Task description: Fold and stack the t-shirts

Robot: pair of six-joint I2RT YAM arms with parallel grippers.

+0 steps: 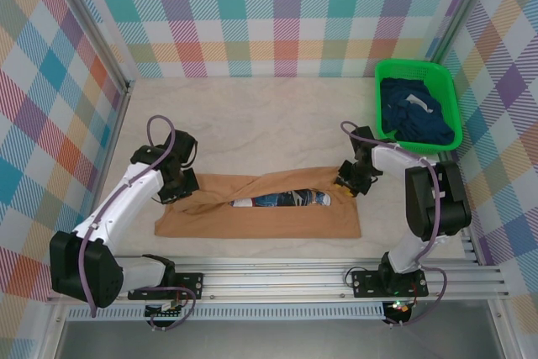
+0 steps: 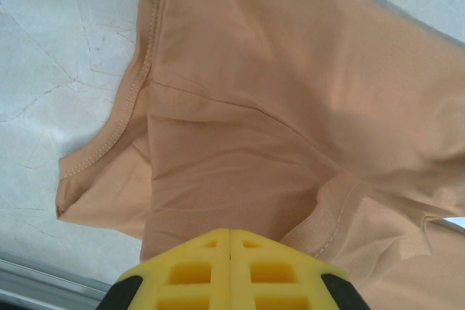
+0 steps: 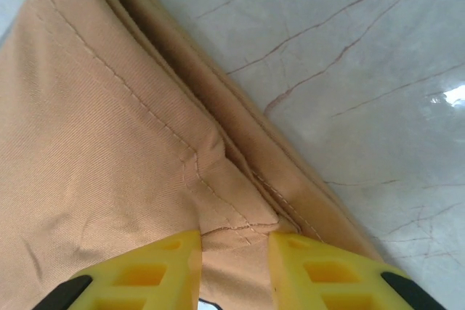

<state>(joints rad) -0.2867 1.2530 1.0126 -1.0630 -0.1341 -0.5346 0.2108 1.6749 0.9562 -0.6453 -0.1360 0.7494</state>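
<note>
The t-shirt's upper layer is leaving a piece of print showing in the gap, so I need to use my right gripper to pinch the upper layer's stitched corner [image 3: 251, 223] and pull it over the gap.
The tan-orange t-shirt [image 1: 261, 218] lies across the near middle of the table. Its far edge is drawn forward, and a strip of the blue-and-white print [image 1: 282, 199] shows in the gap. At the shirt's left far corner, my left gripper [image 1: 183, 189] is shut and empty above the tan cloth [image 2: 290, 70], which lies in folds below the closed yellow tips [image 2: 230, 231]. My right gripper [image 1: 345, 187] stands at the right far corner. Its jaws are open, with a stitched seam of the shirt [image 3: 94, 143] lying loose between the fingers [image 3: 235, 236]. Dark navy t-shirts [image 1: 416, 115] are heaped in the basket.
The bright green mesh basket [image 1: 416, 65] stands at the back right, close behind the right arm. Bare marbled tabletop [image 1: 252, 115] stretches behind the shirt. Plaid walls close off the left, the back and the right. A metal rail [image 1: 277, 279] runs along the near edge.
</note>
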